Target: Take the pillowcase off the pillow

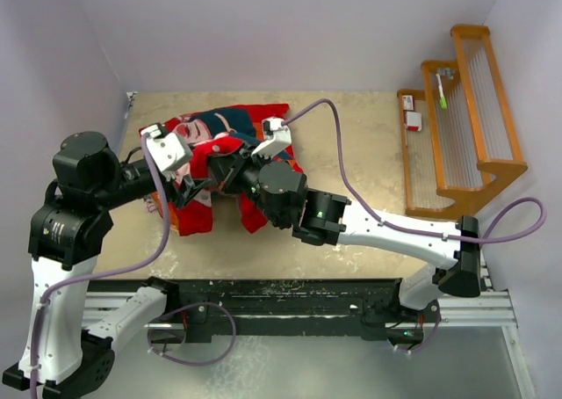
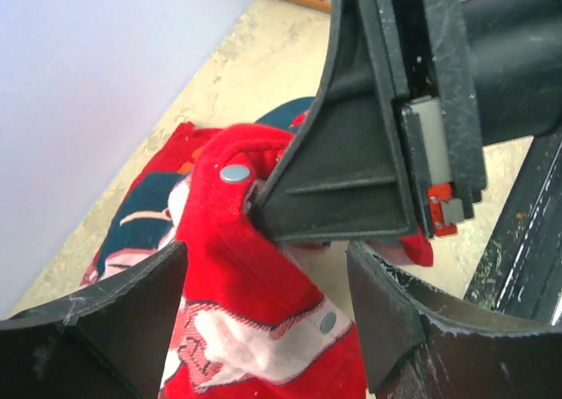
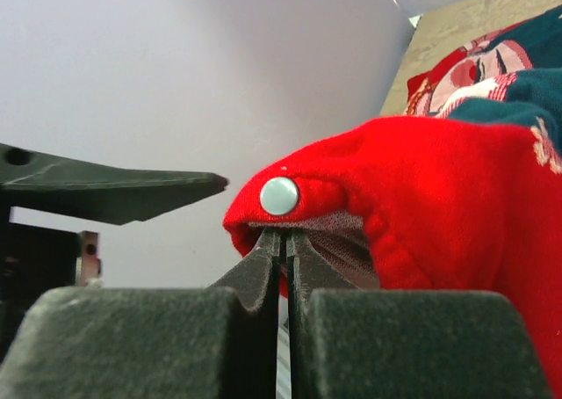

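The pillowcase's fold by the lower snap lies between my left gripper's fingers, so that gripper should pinch the pillowcase's edge [image 2: 234,202] under the upper snap before my right gripper opens.
The red-orange pillowcase [image 1: 219,140] lies crumpled on the tan table at the back left, its printed faces showing. No white pillow shows; it is hidden or out of view. My right gripper [image 1: 230,169] is shut on the pillowcase's hemmed edge [image 3: 439,179] just below a metal snap [image 3: 279,195], lifting it; its tips show in its wrist view [image 3: 283,241]. My left gripper [image 1: 195,192] is open, its two fingers either side of a hanging fold of the pillowcase [image 2: 246,267] with a second snap [image 2: 327,322]. The right gripper's fingers [image 2: 351,170] sit just above.
A wooden rack [image 1: 457,118] with small items stands at the table's right back. Pale walls close in the left and back. A black rail [image 1: 290,298] runs along the near edge by the arm bases.
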{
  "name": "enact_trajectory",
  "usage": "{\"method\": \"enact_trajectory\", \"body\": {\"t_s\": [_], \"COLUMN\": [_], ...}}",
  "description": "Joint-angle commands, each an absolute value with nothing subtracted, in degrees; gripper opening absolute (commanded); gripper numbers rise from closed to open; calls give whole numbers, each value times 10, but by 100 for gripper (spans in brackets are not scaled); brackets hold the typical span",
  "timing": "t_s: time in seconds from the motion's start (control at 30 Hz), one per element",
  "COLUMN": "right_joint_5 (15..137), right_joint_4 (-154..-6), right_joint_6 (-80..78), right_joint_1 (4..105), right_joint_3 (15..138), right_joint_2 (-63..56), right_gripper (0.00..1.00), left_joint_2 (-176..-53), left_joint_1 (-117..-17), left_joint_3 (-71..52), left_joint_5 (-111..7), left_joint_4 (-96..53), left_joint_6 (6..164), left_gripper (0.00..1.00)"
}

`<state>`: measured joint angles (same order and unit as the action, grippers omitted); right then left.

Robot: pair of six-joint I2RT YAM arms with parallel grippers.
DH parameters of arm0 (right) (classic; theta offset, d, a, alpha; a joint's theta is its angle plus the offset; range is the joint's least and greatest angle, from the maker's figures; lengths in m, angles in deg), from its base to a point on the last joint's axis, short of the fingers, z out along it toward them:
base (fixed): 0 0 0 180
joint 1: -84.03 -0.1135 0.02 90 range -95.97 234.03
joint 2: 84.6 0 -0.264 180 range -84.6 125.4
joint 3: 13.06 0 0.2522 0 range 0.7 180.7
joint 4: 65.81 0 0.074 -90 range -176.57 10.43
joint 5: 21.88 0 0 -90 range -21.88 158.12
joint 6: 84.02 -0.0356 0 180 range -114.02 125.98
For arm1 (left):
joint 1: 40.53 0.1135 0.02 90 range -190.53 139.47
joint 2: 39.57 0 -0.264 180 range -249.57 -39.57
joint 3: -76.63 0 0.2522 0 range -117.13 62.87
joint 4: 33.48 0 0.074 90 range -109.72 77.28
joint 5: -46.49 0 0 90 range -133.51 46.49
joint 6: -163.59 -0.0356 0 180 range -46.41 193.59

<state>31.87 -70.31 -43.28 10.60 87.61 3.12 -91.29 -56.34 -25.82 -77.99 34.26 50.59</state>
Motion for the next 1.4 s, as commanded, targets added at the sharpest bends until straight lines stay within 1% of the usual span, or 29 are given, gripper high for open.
{"method": "enact_trajectory", "body": {"t_s": [0.0,0.07,0.13,0.17,0.23,0.27,0.3,0.33,0.37,0.4,0.43,0.47,0.5,0.57,0.6,0.73,0.87,0.9,0.93,1.03,1.07,1.17,1.27,1.37], "right_joint_5": [349,357,363,364,364,365,370,374,377,378,378,377,376,374,375,375,376,377,376,378,381,378,370,363], "right_joint_4": [-616,-611,-610,-611,-609,-610,-611,-611,-611,-610,-610,-612,-614,-614,-613,-604,-598,-599,-601,-610,-614,-620,-628,-637], "right_joint_6": [-445,-450,-451,-451,-451,-450,-451,-453,-455,-454,-454,-454,-455,-455,-455,-455,-446,-444,-445,-445,-446,-456,-468,-489], "right_joint_1": [105,106,106,105,106,106,106,106,105,106,106,105,106,106,106,106,105,106,106,106,106,106,106,109], "right_joint_3": [869,861,857,854,843,836,828,820,813,810,808,808,807,803,801,797,811,811,808,795,788,770,752,730], "right_joint_2": [4,3,1,-1,-10,-16,-22,-29,-37,-41,-44,-46,-48,-52,-53,-55,-50,-52,-54,-69,-75,-87,-90,-89], "right_gripper": [0,0,0,0,0,0,0,0,0,0,0,0,0,0,0,0,0,0,0,0,0,0,0,0], "left_joint_2": [-921,-937,-950,-952,-949,-947,-946,-948,-952,-959,-965,-968,-968,-960,-957,-957,-957,-958,-959,-964,-962,-955,-944,-943], "left_joint_1": [-563,-563,-563,-563,-563,-563,-563,-563,-563,-563,-563,-563,-563,-563,-563,-563,-563,-563,-563,-563,-563,-563,-563,-563], "left_joint_3": [-285,-284,-278,-275,-270,-270,-272,-273,-276,-277,-278,-275,-270,-260,-256,-240,-212,-208,-206,-209,-211,-222,-239,-268], "left_joint_5": [-800,-822,-833,-830,-814,-807,-803,-802,-802,-803,-805,-806,-810,-823,-828,-834,-851,-857,-862,-861,-851,-794,-733,-704], "left_joint_4": [316,343,365,364,353,350,351,357,371,391,409,425,435,439,441,446,445,446,448,455,456,427,380,350], "left_joint_6": [522,523,520,521,520,516,513,508,502,495,490,486,483,484,486,490,486,484,482,477,476,475,478,481], "left_gripper": [76,73,66,60,44,38,36,37,42,59,71,77,78,77,75,59,55,51,46,26,17,0,0,0]}}
